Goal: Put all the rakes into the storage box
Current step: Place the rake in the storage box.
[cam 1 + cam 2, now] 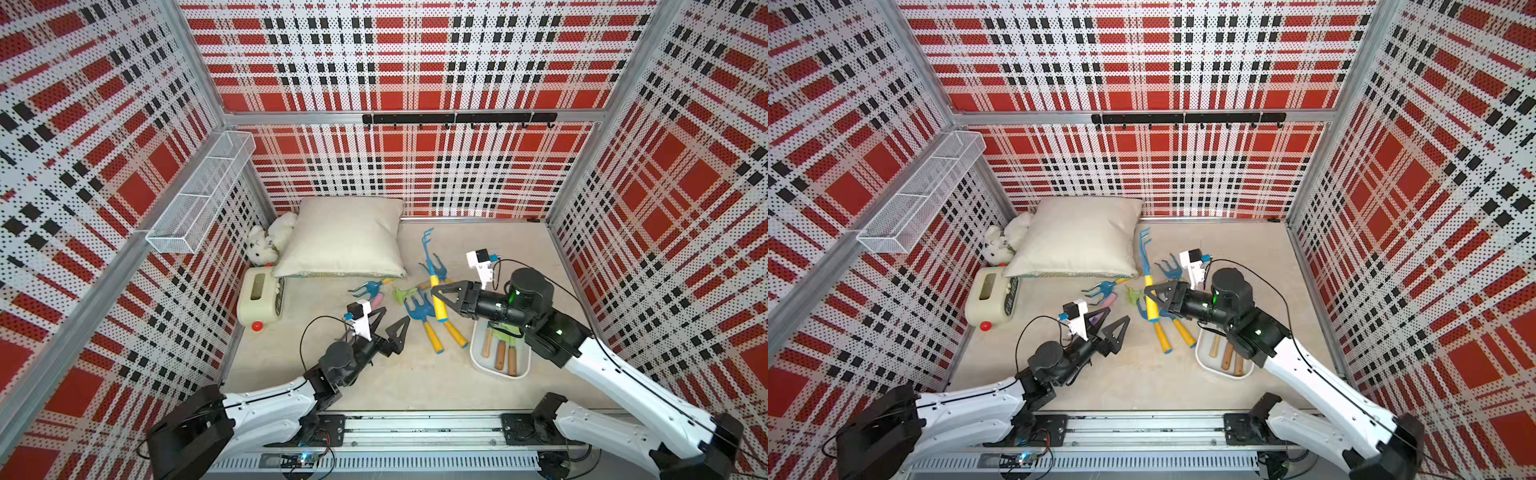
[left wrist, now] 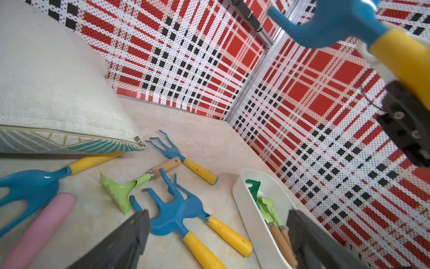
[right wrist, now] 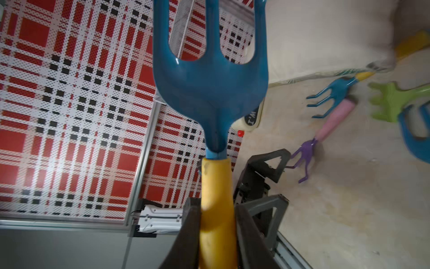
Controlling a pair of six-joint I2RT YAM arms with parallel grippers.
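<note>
Next, my right gripper lets go of the blue-headed rake on top of the green-headed tools (image 1: 494, 342) in the storage box.
My right gripper (image 1: 438, 299) (image 1: 1152, 297) (image 3: 216, 207) is shut on the yellow handle of a blue-headed rake (image 1: 439, 311) (image 1: 1152, 309) (image 3: 209, 93). The rake is held off the floor, just left of the storage box. In the left wrist view the same rake (image 2: 404, 58) hangs high at the edge. The storage box (image 1: 476, 353) (image 1: 1202, 361) (image 2: 251, 221), a shallow white tub, lies under my right arm and holds green-headed tools with wooden handles. My left gripper (image 1: 394, 314) (image 1: 1117, 314) (image 2: 216, 216) is open and holds nothing, left of two blue rakes (image 1: 419, 309) on the floor.
More tools lie between pillow and box: a green rake (image 1: 405, 293), a blue one (image 1: 370, 286) partly under the pillow (image 1: 345, 237), and a pink-handled one (image 2: 41, 228). A cream box with a red knob (image 1: 259, 299) and a plush toy (image 1: 266, 243) sit by the left wall. A wire basket (image 1: 199, 195) hangs above.
</note>
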